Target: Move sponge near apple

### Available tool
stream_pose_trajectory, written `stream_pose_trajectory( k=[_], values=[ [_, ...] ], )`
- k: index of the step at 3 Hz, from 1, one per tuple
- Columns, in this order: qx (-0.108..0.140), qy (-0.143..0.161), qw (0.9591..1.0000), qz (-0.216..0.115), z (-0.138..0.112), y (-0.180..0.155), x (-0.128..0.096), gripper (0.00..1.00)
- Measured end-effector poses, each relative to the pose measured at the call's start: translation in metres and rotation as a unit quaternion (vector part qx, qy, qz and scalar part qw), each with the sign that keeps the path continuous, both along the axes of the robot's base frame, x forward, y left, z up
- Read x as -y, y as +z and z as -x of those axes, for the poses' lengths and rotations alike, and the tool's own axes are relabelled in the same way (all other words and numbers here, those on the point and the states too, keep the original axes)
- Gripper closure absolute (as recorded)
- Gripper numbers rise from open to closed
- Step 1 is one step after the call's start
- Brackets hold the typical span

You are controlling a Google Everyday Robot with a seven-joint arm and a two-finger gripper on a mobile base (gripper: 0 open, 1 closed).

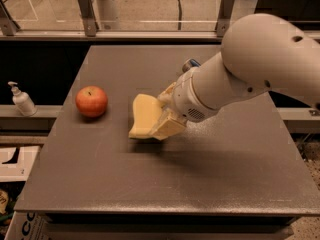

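Note:
Next, I set the pale yellow sponge on the dark table [117, 115] close against the red-orange apple with my gripper.
The pale yellow sponge [143, 115] is held in my gripper [165, 115] near the middle of the dark table, low over the surface or resting on it. The gripper's pale fingers [170, 126] are shut on the sponge's right side. The red-orange apple [91, 101] sits on the table to the left, a short gap from the sponge. My large white arm [250, 69] reaches in from the upper right.
A silver-blue can [190, 64] lies behind the arm, mostly hidden. A white pump bottle [22, 99] stands on a ledge left of the table [150, 184]. A railing with metal posts [86, 11] runs along the table's far edge.

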State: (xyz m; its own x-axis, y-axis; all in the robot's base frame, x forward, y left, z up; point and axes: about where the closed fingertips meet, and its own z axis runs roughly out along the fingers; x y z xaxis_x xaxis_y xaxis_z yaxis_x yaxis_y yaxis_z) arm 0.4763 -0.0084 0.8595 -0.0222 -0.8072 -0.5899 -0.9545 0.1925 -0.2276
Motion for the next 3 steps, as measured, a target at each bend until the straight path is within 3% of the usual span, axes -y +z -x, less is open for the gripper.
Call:
stream_pose_trajectory(
  k=[3],
  values=[
    [0.02,0.015,0.9988,0.042,-0.03,-0.016,-0.07,1.0]
  ],
)
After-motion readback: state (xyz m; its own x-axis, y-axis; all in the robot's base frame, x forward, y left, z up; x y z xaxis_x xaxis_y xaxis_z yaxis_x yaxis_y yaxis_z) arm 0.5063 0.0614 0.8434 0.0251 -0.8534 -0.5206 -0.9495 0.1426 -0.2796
